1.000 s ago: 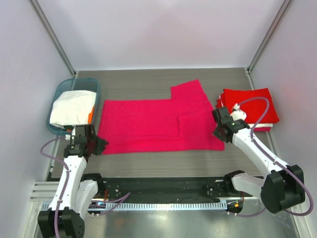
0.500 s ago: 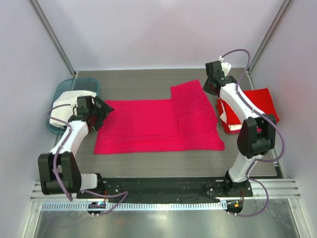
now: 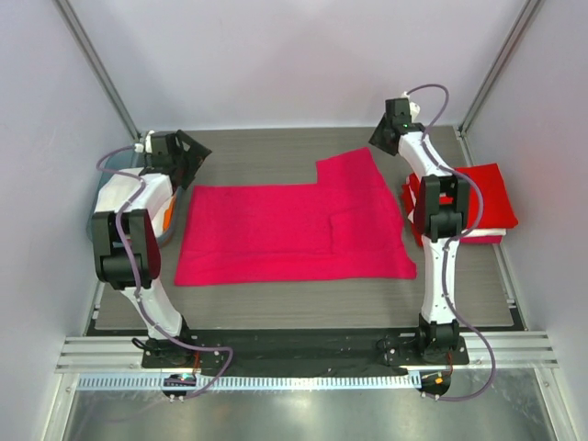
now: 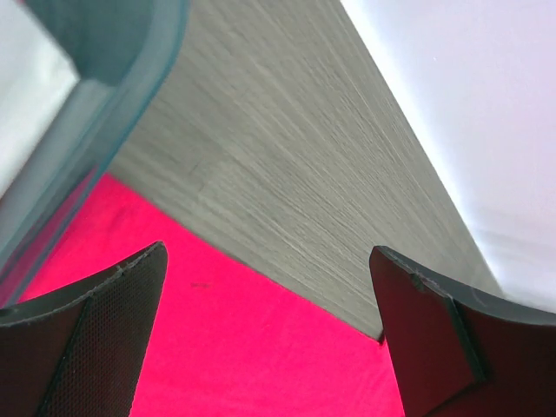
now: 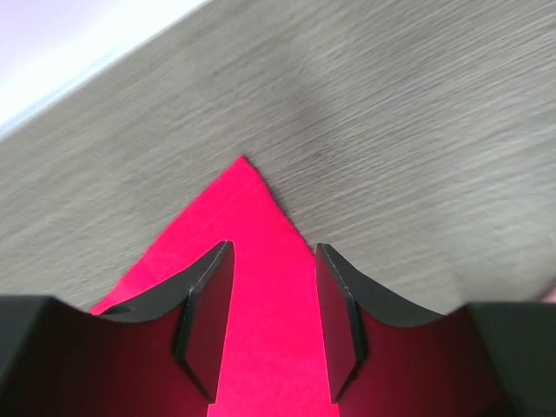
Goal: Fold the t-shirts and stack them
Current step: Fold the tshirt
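Note:
The magenta-pink t-shirt is next for my left gripper. Next, I grab it by its far corner [image 3: 196, 187] [image 4: 117, 185], the one close beside the teal basket.
A magenta-pink t-shirt [image 3: 294, 230] lies spread flat mid-table, one sleeve [image 3: 354, 170] pointing to the far side. My left gripper [image 3: 188, 156] hovers wide open above its far left corner [image 4: 261, 347], with nothing between the fingers [image 4: 104, 330]. My right gripper [image 3: 386, 136] hangs over the sleeve's far corner [image 5: 252, 200]. Its jaws [image 5: 272, 252] stand part open with the cloth below them, not pinched. Folded red t-shirts [image 3: 469, 202] are stacked at the right. A white t-shirt [image 4: 26, 113] shows through the basket wall.
A teal plastic basket [image 3: 95, 225] stands at the left edge, close beside my left gripper and largely covered by the left arm; its wall [image 4: 104, 113] fills the left wrist view's upper left. White walls close in behind and to both sides.
Both arms swung from the shirt's near edge up to its far corners. The left gripper opened wide and the right one opened part way.

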### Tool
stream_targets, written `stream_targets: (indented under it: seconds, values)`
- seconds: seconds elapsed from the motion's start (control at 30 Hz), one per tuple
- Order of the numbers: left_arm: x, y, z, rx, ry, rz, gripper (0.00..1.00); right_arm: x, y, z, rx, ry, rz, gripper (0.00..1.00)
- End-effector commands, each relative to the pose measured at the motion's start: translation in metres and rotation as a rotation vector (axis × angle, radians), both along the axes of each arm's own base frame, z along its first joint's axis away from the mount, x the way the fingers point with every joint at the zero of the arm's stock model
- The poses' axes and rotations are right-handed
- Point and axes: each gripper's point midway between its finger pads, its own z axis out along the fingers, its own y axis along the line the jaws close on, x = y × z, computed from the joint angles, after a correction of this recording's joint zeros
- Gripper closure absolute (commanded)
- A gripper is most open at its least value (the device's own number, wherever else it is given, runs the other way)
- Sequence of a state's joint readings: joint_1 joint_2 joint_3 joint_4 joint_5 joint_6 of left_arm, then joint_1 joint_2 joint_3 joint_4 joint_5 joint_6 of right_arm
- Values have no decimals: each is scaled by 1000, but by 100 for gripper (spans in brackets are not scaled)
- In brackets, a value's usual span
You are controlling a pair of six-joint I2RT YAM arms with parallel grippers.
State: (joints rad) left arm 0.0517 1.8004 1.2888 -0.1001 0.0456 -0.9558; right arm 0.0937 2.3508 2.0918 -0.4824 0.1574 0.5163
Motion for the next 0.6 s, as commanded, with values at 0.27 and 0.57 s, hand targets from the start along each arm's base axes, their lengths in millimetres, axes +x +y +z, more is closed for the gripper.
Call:
stream_targets:
  seconds: [0.27, 0.57]
  values:
    - [15, -11, -22, 161, -48, -105, 1, 31, 26, -32, -11, 26, 116, 50]
    - [25, -5, -38, 209, -6, -117, 0, 31, 28, -71, -44, 76, 114, 53]
